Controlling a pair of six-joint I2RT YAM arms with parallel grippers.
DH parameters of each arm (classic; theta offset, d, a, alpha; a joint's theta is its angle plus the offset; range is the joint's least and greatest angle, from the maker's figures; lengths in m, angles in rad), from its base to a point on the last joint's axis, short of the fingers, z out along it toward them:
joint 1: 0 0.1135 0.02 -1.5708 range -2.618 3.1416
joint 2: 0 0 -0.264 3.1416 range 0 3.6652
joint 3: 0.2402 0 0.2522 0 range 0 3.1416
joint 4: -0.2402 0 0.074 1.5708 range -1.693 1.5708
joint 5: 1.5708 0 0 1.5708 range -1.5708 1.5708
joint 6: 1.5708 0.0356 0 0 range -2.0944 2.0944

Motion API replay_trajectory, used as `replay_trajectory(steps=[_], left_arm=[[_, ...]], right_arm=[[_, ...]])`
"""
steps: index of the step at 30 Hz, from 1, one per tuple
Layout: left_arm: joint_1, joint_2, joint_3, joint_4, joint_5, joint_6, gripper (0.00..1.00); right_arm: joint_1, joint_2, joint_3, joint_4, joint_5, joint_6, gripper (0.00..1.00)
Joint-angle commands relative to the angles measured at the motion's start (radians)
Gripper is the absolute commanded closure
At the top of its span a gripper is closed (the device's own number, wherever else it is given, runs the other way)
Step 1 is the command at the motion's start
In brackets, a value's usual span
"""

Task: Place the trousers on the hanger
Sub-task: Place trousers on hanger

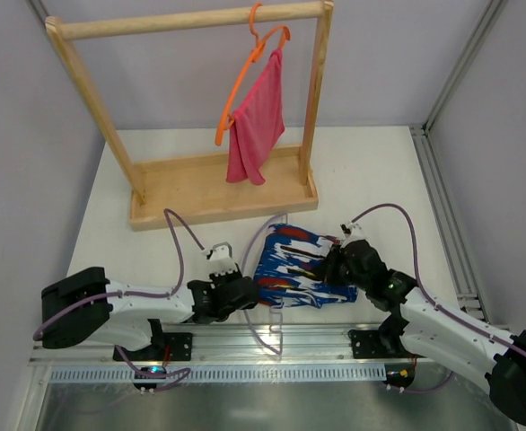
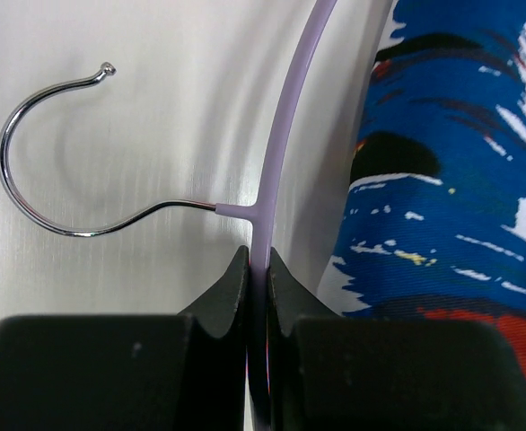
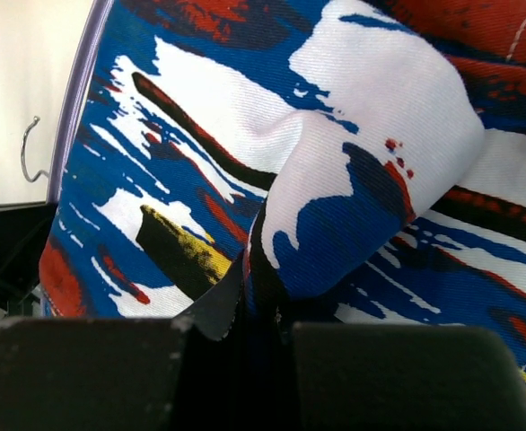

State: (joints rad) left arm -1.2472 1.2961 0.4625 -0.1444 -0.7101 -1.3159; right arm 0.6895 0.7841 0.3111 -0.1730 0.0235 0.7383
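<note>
The trousers are bunched crooked at their raised fold, so the robot's right gripper will open, grab their edge nearer their front corner (image 1: 347, 294) and pull it straight.
The trousers (image 1: 299, 268), in a blue, white, red and black print, lie folded on the table between my two grippers. The lilac hanger (image 2: 281, 144) lies along their left edge, its metal hook (image 2: 30, 171) pointing away from them. My left gripper (image 2: 258, 260) is shut on the hanger's arm just below the hook stem. It also shows in the top view (image 1: 245, 289). My right gripper (image 3: 256, 301) is shut on a raised fold of the trousers (image 3: 353, 180). In the top view it sits at their right edge (image 1: 339, 265).
A wooden rack (image 1: 200, 99) stands at the back of the table with an orange hanger (image 1: 245, 76) and a pink cloth (image 1: 256, 121) on its rail. A metal rail (image 1: 272, 346) runs along the near edge by the arm bases.
</note>
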Motion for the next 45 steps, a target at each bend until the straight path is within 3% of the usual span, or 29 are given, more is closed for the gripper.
replay_trajectory(steps=[1, 7, 14, 18, 20, 24, 29, 32, 35, 38, 41, 42, 45], left_arm=[[0.008, -0.026, 0.039, -0.026, -0.161, -0.066, 1.0], [0.006, 0.043, 0.033, -0.047, -0.186, -0.124, 1.0], [0.006, 0.158, -0.019, -0.027, -0.154, -0.218, 1.0], [0.006, 0.181, -0.025, -0.078, -0.138, -0.262, 1.0], [0.005, 0.18, -0.033, -0.083, -0.137, -0.267, 1.0], [-0.001, 0.177, -0.05, -0.053, -0.121, -0.267, 1.0], [-0.037, 0.138, -0.019, -0.331, -0.147, -0.411, 1.0], [-0.038, 0.056, -0.042, -0.463, -0.16, -0.483, 1.0], [-0.044, -0.048, -0.088, -0.526, -0.176, -0.517, 1.0], [-0.049, -0.165, -0.162, -0.453, -0.187, -0.468, 1.0], [-0.049, -0.228, -0.212, -0.425, -0.19, -0.434, 1.0], [-0.049, -0.247, -0.216, -0.417, -0.189, -0.428, 1.0], [-0.049, -0.23, -0.202, -0.435, -0.201, -0.422, 1.0]], right_arm=[[-0.001, -0.008, 0.043, 0.027, -0.094, -0.036, 0.96], [0.001, 0.026, 0.137, -0.012, -0.133, -0.095, 0.96], [-0.008, 0.001, 0.404, -0.299, 0.184, -0.203, 0.96], [-0.021, -0.022, 0.262, -0.404, 0.397, -0.026, 0.96], [-0.024, -0.029, 0.122, -0.349, 0.386, 0.027, 0.96], [-0.024, 0.044, 0.043, -0.224, 0.331, 0.099, 0.91], [-0.002, 0.122, -0.045, -0.027, 0.176, 0.087, 0.91], [0.08, 0.207, -0.086, 0.148, 0.125, 0.127, 0.91], [0.197, 0.309, -0.011, 0.221, 0.166, 0.145, 0.91], [0.234, 0.372, 0.077, 0.19, 0.162, 0.136, 0.91], [0.235, 0.345, 0.097, 0.191, 0.155, 0.13, 0.82], [0.234, 0.334, 0.1, 0.185, 0.142, 0.115, 0.67], [0.232, 0.284, 0.117, 0.146, 0.086, 0.079, 0.44]])
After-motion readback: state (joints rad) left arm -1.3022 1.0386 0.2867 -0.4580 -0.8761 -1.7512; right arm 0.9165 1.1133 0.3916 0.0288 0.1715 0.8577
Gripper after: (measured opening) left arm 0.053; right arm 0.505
